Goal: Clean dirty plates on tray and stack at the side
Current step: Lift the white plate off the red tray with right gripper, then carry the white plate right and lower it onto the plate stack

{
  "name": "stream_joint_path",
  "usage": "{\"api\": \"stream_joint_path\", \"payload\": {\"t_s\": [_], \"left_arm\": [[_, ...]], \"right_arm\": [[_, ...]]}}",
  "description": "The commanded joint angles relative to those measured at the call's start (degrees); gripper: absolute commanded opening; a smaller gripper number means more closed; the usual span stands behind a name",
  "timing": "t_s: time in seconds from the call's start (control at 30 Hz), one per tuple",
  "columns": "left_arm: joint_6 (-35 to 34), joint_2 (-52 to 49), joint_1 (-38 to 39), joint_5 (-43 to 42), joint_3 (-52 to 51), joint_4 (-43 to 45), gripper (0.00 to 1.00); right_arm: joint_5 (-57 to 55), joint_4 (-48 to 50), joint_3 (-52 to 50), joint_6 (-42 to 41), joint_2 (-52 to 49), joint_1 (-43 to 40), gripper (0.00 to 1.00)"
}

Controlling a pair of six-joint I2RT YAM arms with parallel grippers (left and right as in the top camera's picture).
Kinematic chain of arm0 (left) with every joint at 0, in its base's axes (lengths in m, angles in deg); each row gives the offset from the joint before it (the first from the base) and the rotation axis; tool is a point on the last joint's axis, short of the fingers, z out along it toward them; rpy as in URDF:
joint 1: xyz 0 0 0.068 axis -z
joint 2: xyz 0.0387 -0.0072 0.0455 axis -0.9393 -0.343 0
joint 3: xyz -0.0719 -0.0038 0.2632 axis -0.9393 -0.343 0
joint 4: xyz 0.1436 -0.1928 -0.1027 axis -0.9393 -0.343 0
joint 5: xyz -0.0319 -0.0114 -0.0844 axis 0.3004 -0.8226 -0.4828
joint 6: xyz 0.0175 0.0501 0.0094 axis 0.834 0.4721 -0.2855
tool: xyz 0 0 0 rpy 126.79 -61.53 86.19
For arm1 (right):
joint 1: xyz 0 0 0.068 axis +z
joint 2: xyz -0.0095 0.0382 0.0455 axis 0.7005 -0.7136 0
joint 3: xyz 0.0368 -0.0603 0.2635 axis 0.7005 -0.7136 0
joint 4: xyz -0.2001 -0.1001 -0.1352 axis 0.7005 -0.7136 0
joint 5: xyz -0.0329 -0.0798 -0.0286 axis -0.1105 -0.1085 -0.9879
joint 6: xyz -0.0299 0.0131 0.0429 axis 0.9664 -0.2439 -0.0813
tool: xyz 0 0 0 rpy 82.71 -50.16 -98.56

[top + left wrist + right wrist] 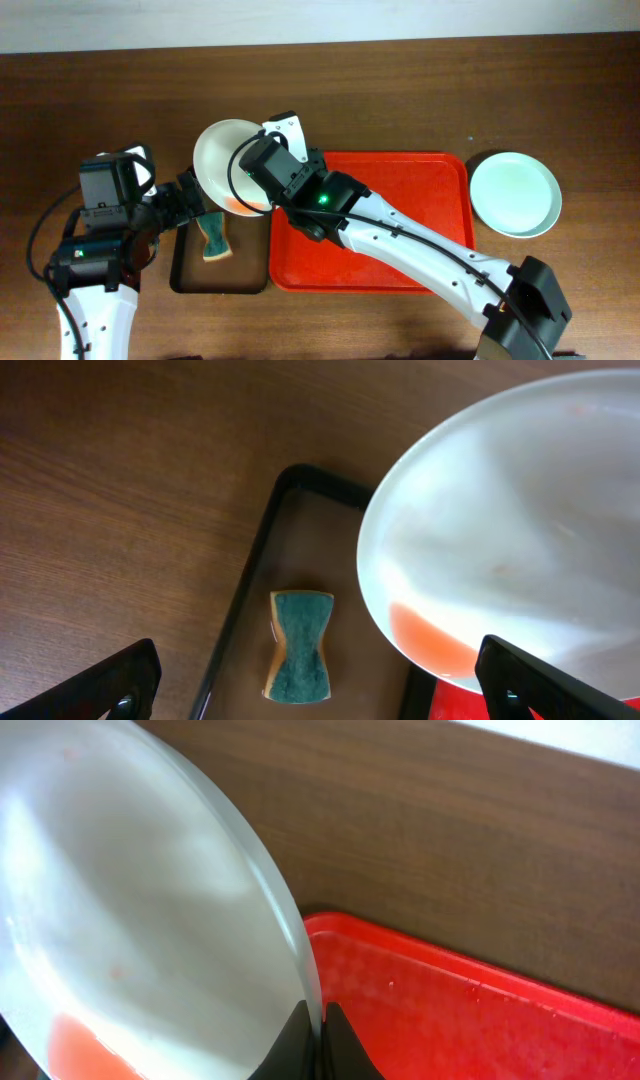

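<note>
My right gripper should set the white plate down on top of the pale green plate (pixel 517 193) next to the red tray.
My right gripper (pixel 262 188) (pixel 318 1032) is shut on the rim of the white plate (pixel 225 160) (pixel 130 920) and holds it tilted over the red tray's (pixel 420 210) (pixel 450 1010) left edge. A red smear (pixel 430 640) sits at the plate's (pixel 510 530) lower edge. My left gripper (pixel 192 200) (pixel 320 685) is open and empty above a green sponge (pixel 214 236) (pixel 299 645). The pale green plate (pixel 515 193) lies on the table right of the tray.
The sponge lies in a small black tray with a brown floor (pixel 190 270) (pixel 250 570), left of the red tray. The brown wooden table (pixel 420 90) surrounds everything.
</note>
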Motion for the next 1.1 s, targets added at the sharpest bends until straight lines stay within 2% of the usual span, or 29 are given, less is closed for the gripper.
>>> {"api": "stream_joint_path", "payload": {"t_s": [0.0, 0.2, 0.27, 0.33, 0.43, 0.5, 0.53, 1.07], "left_arm": [[-0.55, 0.17, -0.13, 0.61, 0.72, 0.04, 0.99], [-0.55, 0.17, -0.13, 0.61, 0.72, 0.04, 0.99], [-0.55, 0.17, -0.13, 0.61, 0.72, 0.04, 0.99], [-0.55, 0.17, -0.13, 0.61, 0.72, 0.04, 0.99], [-0.55, 0.17, -0.13, 0.61, 0.72, 0.04, 0.99], [-0.55, 0.17, -0.13, 0.61, 0.72, 0.04, 0.99], [-0.55, 0.17, -0.13, 0.61, 0.72, 0.04, 0.99], [-0.55, 0.17, -0.13, 0.61, 0.72, 0.04, 0.99]], "right_arm": [[-1.6, 0.33, 3.98, 1.25, -0.09, 1.18, 0.04], [-14.8, 0.63, 5.27, 11.28, 0.57, 4.76, 0.04], [-19.52, 1.11, 5.29, 12.0, 0.57, 5.92, 0.04], [-25.66, 8.37, 5.29, 25.81, 0.68, 8.33, 0.04], [-38.84, 19.98, 5.29, 39.21, 0.79, 12.79, 0.04], [-43.56, 30.4, 5.29, 49.68, 0.79, 15.67, 0.04], [-44.28, 33.7, 5.29, 51.84, 0.79, 16.46, 0.04], [-45.46, 35.04, 5.27, 51.91, 0.76, 16.68, 0.04]]}}
